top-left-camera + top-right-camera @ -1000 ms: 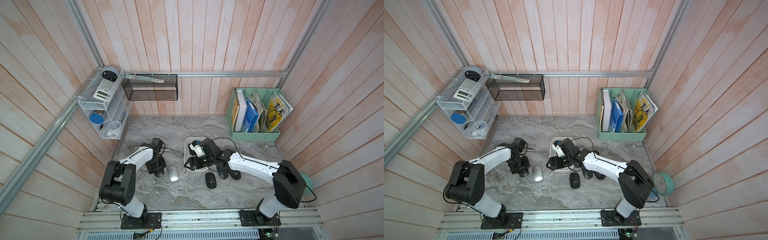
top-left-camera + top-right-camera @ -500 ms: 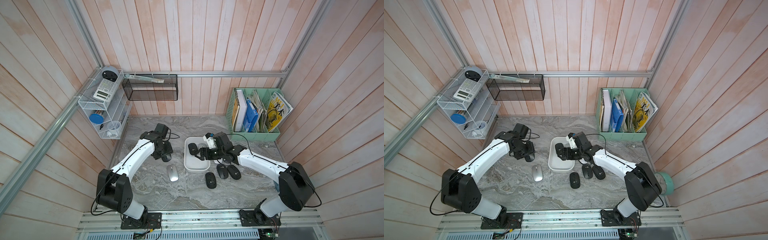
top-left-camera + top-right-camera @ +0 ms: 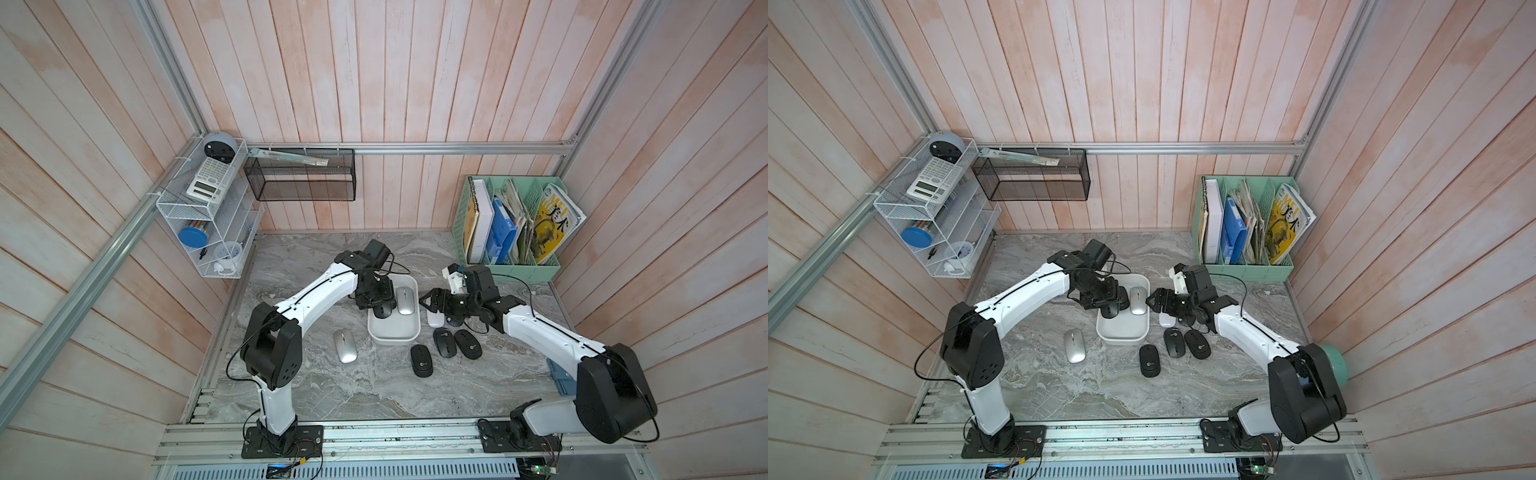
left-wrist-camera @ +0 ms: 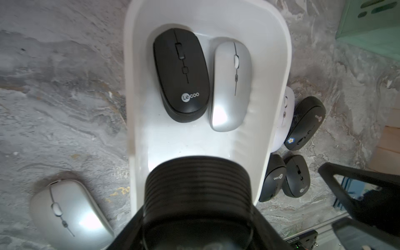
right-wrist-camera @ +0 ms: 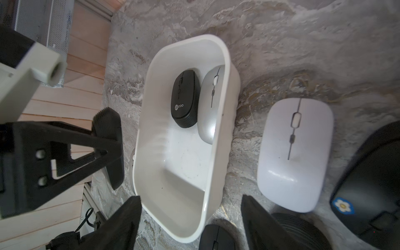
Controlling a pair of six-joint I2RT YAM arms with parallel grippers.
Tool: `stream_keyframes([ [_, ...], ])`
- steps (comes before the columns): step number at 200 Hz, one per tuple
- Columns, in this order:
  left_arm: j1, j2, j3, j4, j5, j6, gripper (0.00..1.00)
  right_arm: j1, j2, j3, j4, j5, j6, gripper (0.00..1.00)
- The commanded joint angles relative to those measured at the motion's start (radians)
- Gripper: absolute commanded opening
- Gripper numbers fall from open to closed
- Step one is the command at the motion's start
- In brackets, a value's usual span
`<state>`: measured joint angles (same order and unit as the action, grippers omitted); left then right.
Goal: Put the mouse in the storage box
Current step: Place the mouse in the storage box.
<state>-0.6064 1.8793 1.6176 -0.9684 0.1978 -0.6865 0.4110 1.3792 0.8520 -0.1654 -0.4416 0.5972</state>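
My left gripper will let go of the black mouse in the storage box (image 3: 405, 325) (image 4: 229, 173), just in front of the silver mouse inside.
The white storage box (image 3: 395, 338) sits mid-table with a black mouse (image 4: 180, 73) and a silver mouse (image 4: 231, 86) lying side by side at its far end. My left gripper (image 3: 381, 306) hangs over the box's left half, shut on another black mouse (image 4: 197, 184) with ribbed sides, also seen in a top view (image 3: 1109, 311). My right gripper (image 5: 190, 216) is open and empty just right of the box, above a white mouse (image 3: 435, 319). Its fingers (image 5: 127, 220) straddle the box's near corner in the right wrist view.
A silver mouse (image 3: 345, 345) lies left of the box and several black mice (image 3: 444, 343) lie to its front right. A mint-green file organizer (image 3: 511, 266) stands at the back right. A black mesh basket (image 3: 301, 178) and a white wire shelf (image 3: 208, 216) hang on the walls.
My left gripper lifted a black mouse from beside the silver one and carried it right, over the box. My right gripper pulled back out of the box to the right.
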Motion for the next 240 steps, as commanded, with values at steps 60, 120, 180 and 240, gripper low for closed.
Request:
stream_keyframes([
  [60, -0.072, 0.168, 0.063, 0.087, 0.065, -0.072, 0.54, -0.010, -0.093, -0.044, -0.089, 0.042, -0.048, 0.79],
  [120, -0.092, 0.218, 0.054, 0.112, 0.061, -0.082, 0.54, -0.010, -0.101, -0.053, -0.095, 0.046, -0.056, 0.79],
  [180, -0.094, 0.267, 0.073, 0.097, 0.046, -0.076, 0.54, -0.009, -0.104, -0.066, -0.089, 0.037, -0.053, 0.79],
  [240, -0.093, 0.316, 0.108, 0.102, 0.052, -0.084, 0.54, -0.009, -0.095, -0.062, -0.094, 0.032, -0.057, 0.79],
])
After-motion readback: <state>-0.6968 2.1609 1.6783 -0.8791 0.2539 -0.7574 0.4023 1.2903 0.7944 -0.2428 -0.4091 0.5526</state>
